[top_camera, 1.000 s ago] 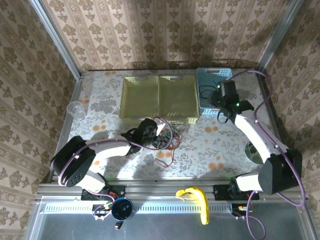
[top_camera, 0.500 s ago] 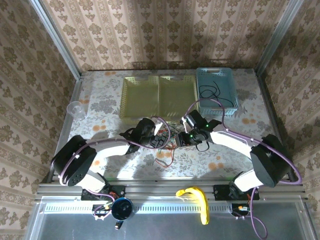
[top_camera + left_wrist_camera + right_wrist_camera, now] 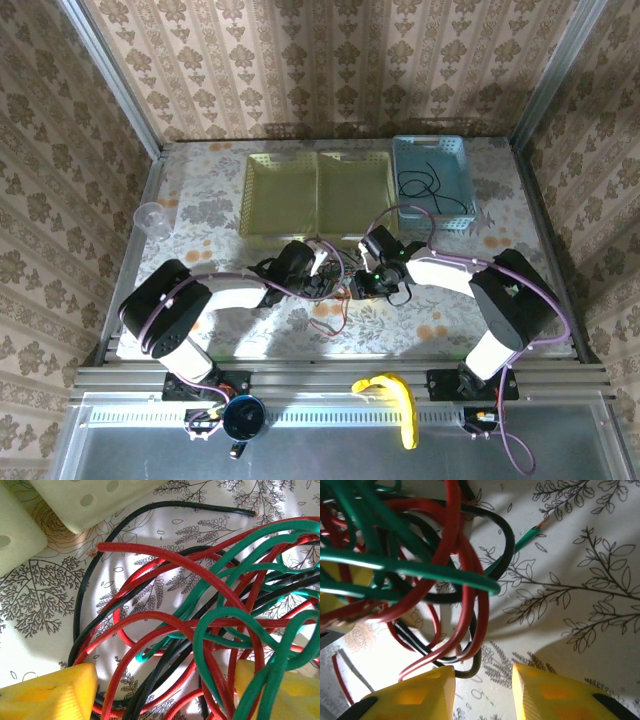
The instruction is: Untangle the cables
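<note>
The black loop hangs against red loops, outside my right gripper's open fingers; next I pinch the black loop alone (image 3: 476, 666) and pull it clear of the tangle.
The cables (image 3: 333, 300) lie in one tangle of red, green and black wires on the flowered table, just in front of the yellow baskets. My left gripper (image 3: 320, 281) is at the tangle's left side. In the left wrist view its yellow fingers stand wide apart, and my left gripper (image 3: 165, 695) straddles red (image 3: 165, 562), green (image 3: 220, 615) and black loops without pinching them. My right gripper (image 3: 359, 288) is at the tangle's right side. In the right wrist view my right gripper (image 3: 482, 690) is open over bare tablecloth, a black loop (image 3: 470, 670) touching its left finger.
Two yellow-green baskets (image 3: 318, 232) stand side by side behind the tangle. A blue basket (image 3: 405, 180) at the back right holds a black wire (image 3: 428, 186). A clear cup (image 3: 150, 218) stands at the left edge. A banana (image 3: 398, 398) lies on the front rail.
My right arm has swung from over the blue basket down to the tangle and now faces the left gripper. The left gripper has stayed at the tangle.
</note>
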Available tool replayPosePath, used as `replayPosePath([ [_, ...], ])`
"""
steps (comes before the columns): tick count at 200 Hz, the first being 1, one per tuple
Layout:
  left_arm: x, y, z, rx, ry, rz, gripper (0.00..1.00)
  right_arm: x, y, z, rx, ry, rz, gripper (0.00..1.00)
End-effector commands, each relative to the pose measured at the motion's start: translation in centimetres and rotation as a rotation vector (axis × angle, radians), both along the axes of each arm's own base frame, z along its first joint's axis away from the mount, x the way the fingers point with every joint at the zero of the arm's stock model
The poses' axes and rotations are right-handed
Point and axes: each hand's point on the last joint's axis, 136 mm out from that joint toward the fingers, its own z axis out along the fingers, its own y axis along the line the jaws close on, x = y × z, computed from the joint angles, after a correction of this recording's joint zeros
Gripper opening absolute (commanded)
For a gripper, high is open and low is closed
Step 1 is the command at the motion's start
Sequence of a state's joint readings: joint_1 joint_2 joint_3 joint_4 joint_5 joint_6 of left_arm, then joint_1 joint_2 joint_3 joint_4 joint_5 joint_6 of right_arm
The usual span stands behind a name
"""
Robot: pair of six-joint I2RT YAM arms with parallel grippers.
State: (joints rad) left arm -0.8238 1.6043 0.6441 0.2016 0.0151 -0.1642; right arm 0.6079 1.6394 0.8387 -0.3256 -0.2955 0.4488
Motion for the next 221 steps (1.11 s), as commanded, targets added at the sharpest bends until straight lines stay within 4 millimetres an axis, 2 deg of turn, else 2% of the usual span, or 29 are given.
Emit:
replayPosePath([
  [1,0.0,-0.3,-0.5,0.002,0.018,-0.009,0.73,1.2,0.7,0.1,0.01,-0.027,-0.02,0.36],
  [60,-0.5,-0.1,-1.3,0.02,0.041,-0.022,0.71,2.6,1.5,1.2,0.044,-0.07,-0.041,0.35],
  [91,-0.5,0.0,-1.2,0.021,0.04,-0.023,0.72,3.0,1.7,0.9,0.04,-0.07,-0.051,0.33],
  [158,-0.5,0.0,-1.2,0.023,0.039,-0.019,0.72,2.3,-0.3,-0.4,-0.045,-0.061,-0.083,0.24],
  [195,-0.5,0.2,-1.5,0.033,0.042,-0.013,0.72,1.7,-1.1,-0.1,-0.048,-0.076,-0.102,0.11],
  [221,-0.4,0.4,-2.0,0.048,0.048,-0.006,0.71,2.1,-3.2,0.3,-0.121,-0.132,-0.157,0.06],
])
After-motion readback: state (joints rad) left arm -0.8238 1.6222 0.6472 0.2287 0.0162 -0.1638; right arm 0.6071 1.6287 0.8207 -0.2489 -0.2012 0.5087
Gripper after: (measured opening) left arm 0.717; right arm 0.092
